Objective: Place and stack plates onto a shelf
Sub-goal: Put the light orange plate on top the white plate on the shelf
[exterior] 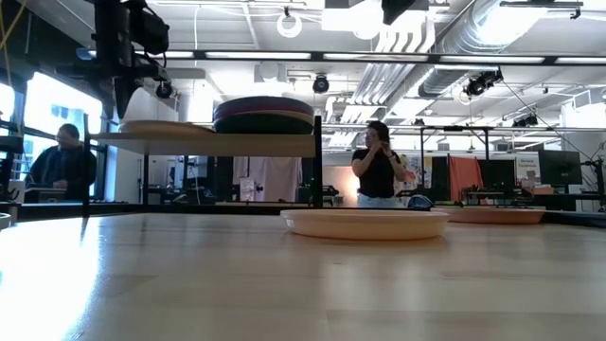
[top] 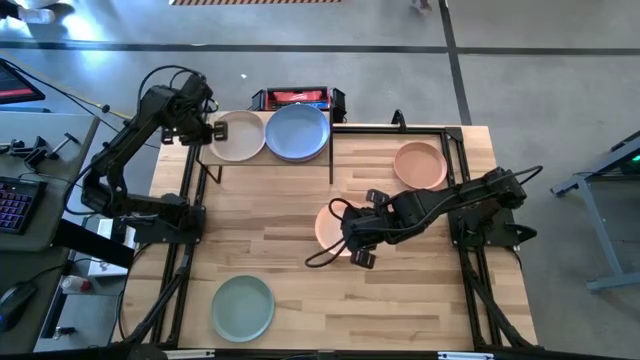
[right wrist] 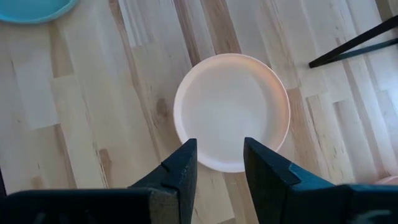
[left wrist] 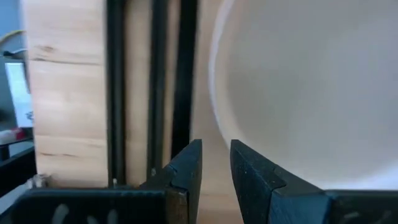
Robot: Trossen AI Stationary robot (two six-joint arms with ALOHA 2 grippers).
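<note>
The robot's right gripper needs to next move down to the near-side rim of the peach plate (top: pixel 333 253) (right wrist: pixel 176 124) in the middle of the table and close there.
The shelf (top: pixel 225 165) stands at the table's far edge. On it rest a beige plate (top: pixel 238 136) and a stack topped by a blue plate (top: pixel 297 132); the low view shows the stack (exterior: pixel 263 114) with purple layers. My left gripper (top: pixel 207 132) is at the beige plate's left rim (left wrist: pixel 214 118), open by a narrow gap (left wrist: pixel 216 149) with only shelf wood between the fingers. My right gripper (top: pixel 348 235) is open (right wrist: pixel 219 146), high above a peach plate (right wrist: pixel 231 109) lying flat on the table (exterior: pixel 365 223).
A second peach plate (top: pixel 420 165) lies near the table's far right corner. A sage green plate (top: pixel 243 307) lies near the near edge, left of centre. Bare wood surrounds the peach plate in the middle of the table (top: pixel 270 240). People stand in the room beyond (exterior: pixel 379 161).
</note>
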